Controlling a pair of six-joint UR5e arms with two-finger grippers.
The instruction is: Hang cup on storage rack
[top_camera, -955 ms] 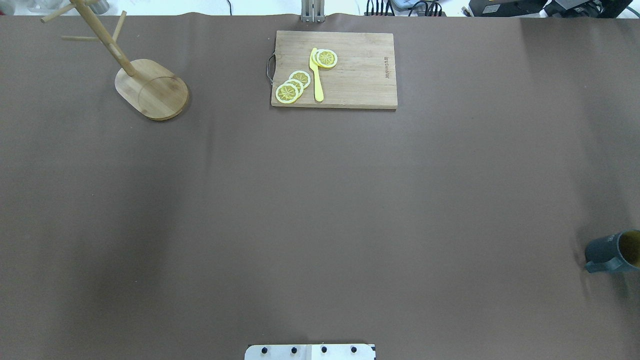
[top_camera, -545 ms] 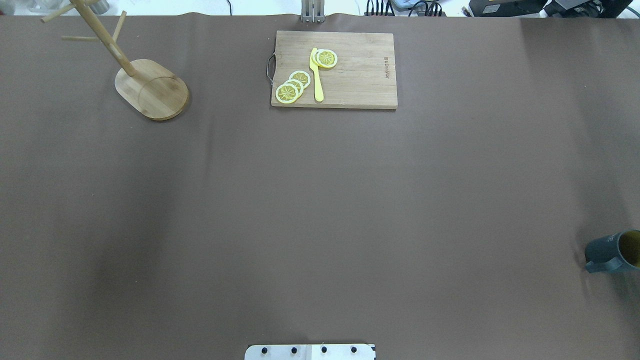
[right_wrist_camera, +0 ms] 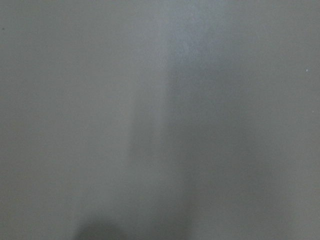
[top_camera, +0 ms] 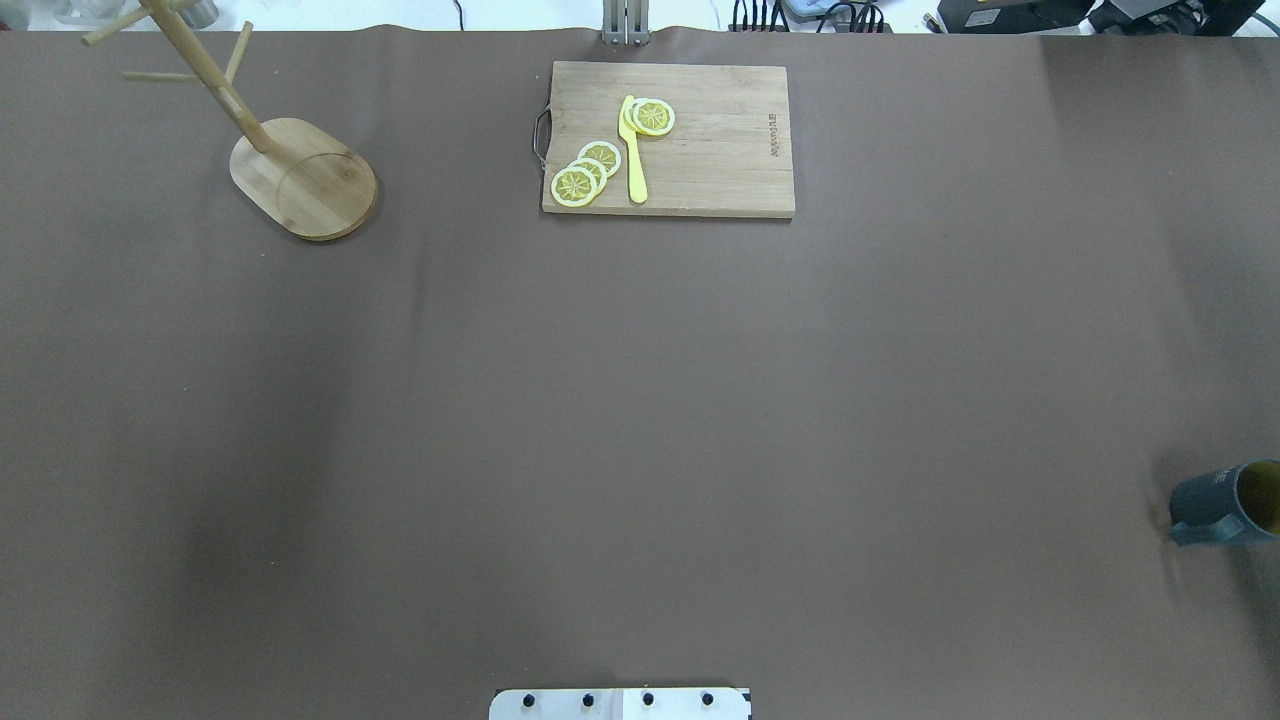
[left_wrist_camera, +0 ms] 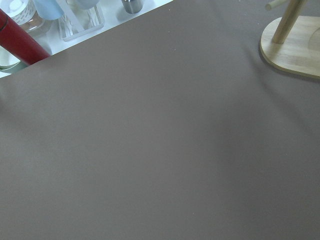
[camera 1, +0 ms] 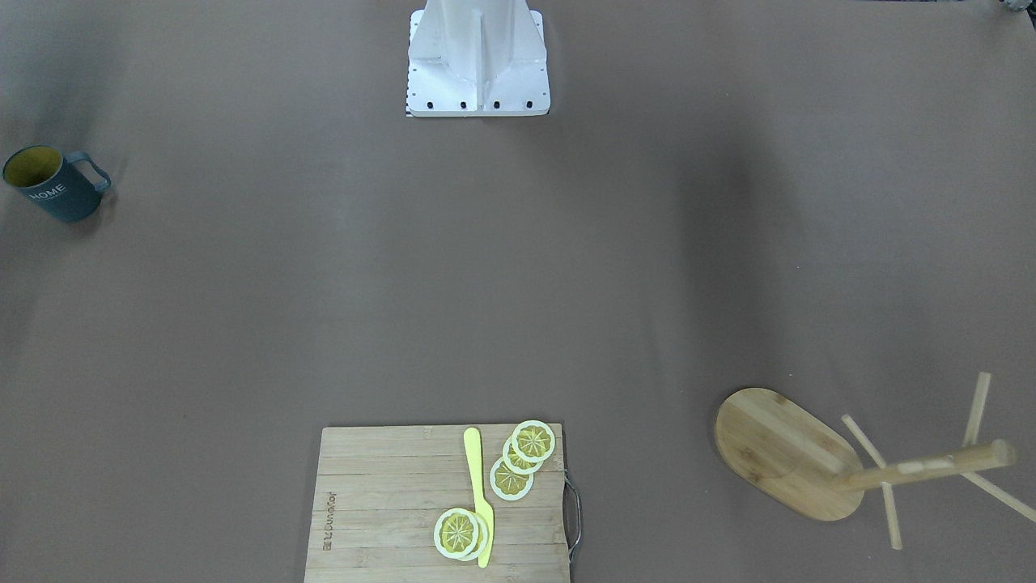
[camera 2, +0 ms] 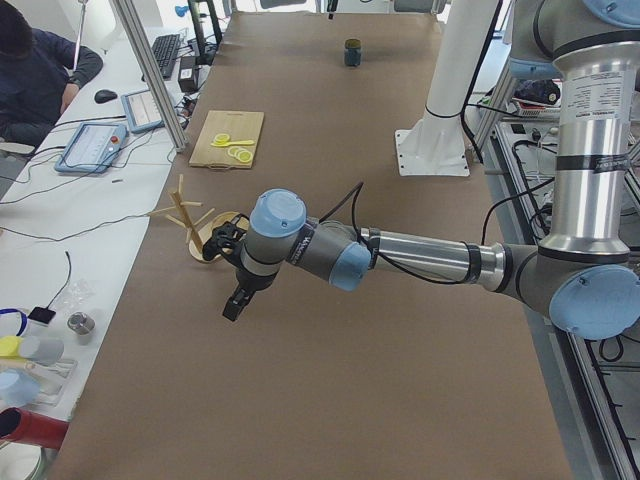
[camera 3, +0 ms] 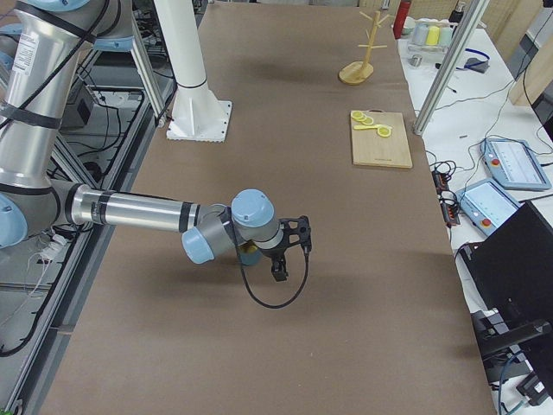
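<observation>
I need to close my right gripper on the cup's rim [camera 1: 6,179] opposite its handle, with one finger inside the cup, so the handle stays free for hanging.
The cup [top_camera: 1225,503], dark blue-grey with a yellow-olive inside and white "HOME" lettering, stands upright on the right part of the table, well in from its end; it also shows in the front-facing view [camera 1: 53,185]. The storage rack [top_camera: 305,180], a bamboo mug tree with an oval base and bare pegs, stands at the far left back [camera 1: 785,453]. My left gripper [camera 2: 233,305] hangs above the table near the rack. My right gripper [camera 3: 281,272] hangs close beside the cup, which my wrist mostly hides there. Both grippers show only in side views, so I cannot tell if they are open or shut.
A wooden cutting board [top_camera: 720,150] with lemon slices [top_camera: 585,172] and a yellow knife [top_camera: 633,150] lies at the back centre. The robot's white base plate [top_camera: 620,703] is at the near edge. Bottles and a red flask [left_wrist_camera: 20,42] stand past the table's back edge, at the left.
</observation>
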